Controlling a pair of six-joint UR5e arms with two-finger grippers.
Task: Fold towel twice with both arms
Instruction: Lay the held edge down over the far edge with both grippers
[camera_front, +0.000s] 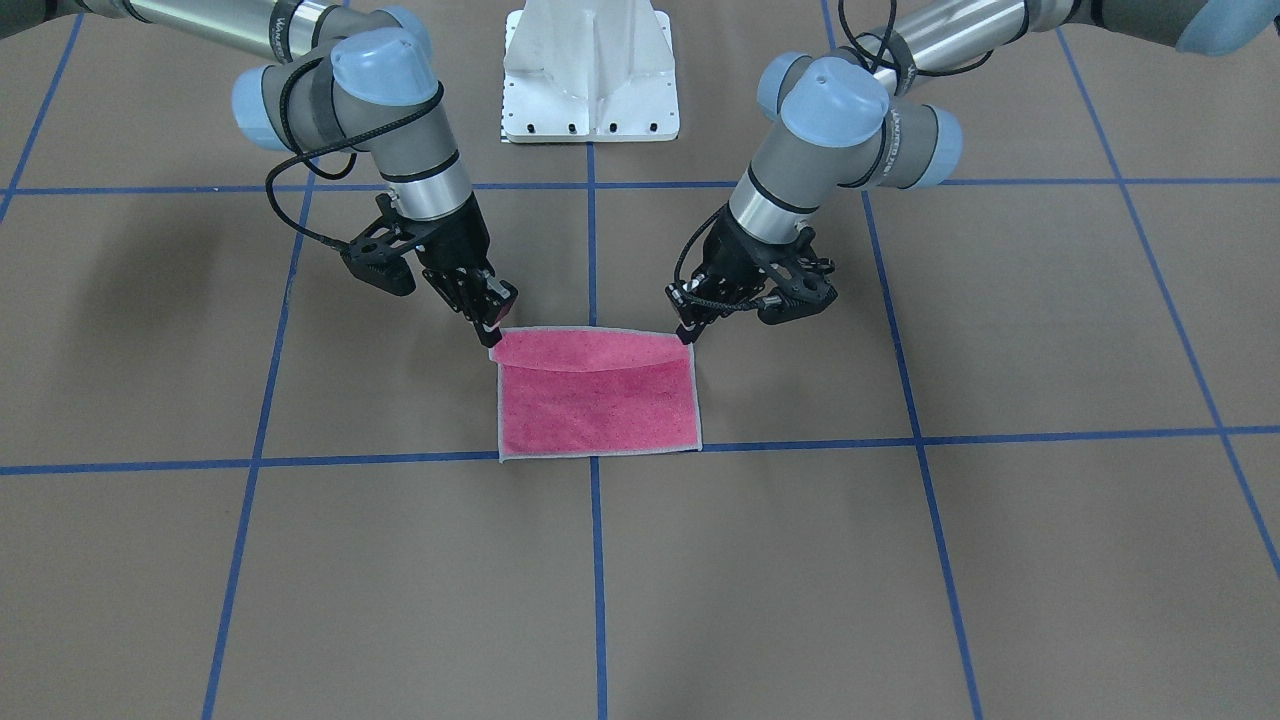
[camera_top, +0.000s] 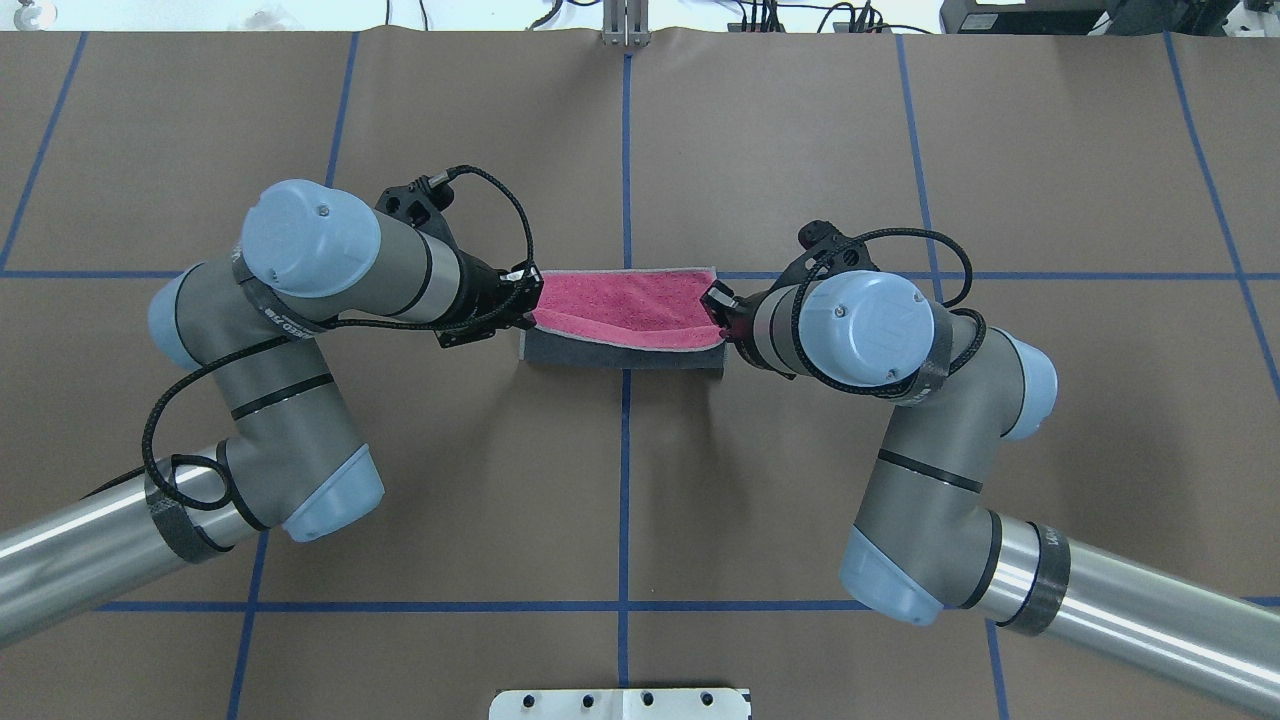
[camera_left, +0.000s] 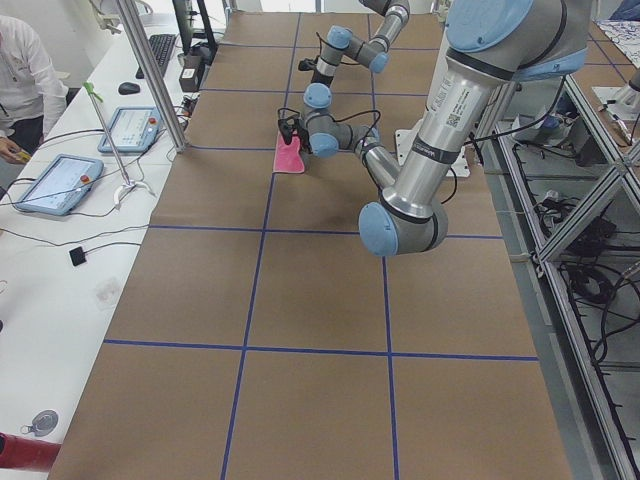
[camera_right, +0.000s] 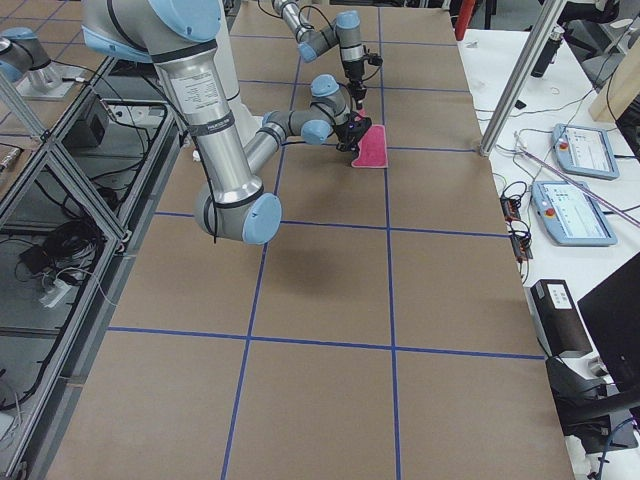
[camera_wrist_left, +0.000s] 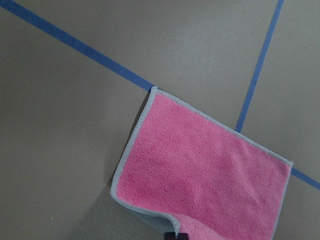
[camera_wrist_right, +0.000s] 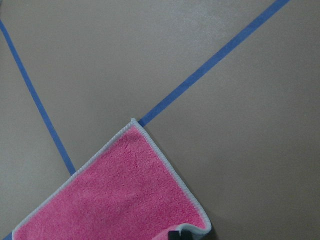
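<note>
The robot's left gripper needs to release the lifted corner on the towel's side border (camera_front: 697, 416) (camera_wrist_left: 144, 131) just short of the towel's far corner.
The towel (camera_front: 597, 400) is bright pink with a light grey border. Its far edge lies on the table along a blue tape line. Its edge nearer the robot is lifted and curls over, so the dark grey face (camera_top: 620, 357) shows below the pink in the overhead view. My left gripper (camera_front: 686, 337) is shut on one lifted corner, and my right gripper (camera_front: 493, 335) is shut on the other. Both also show in the overhead view, the left (camera_top: 528, 305) and the right (camera_top: 716, 303). The wrist views show the pink face hanging below each gripper (camera_wrist_left: 200, 170) (camera_wrist_right: 115, 195).
The white pedestal base (camera_front: 590, 80) stands behind the towel on the robot's side. Blue tape lines (camera_front: 595, 560) cross the brown table. A side desk with tablets (camera_left: 55, 183) and a person (camera_left: 20, 80) runs along the table's long side, across from the robot.
</note>
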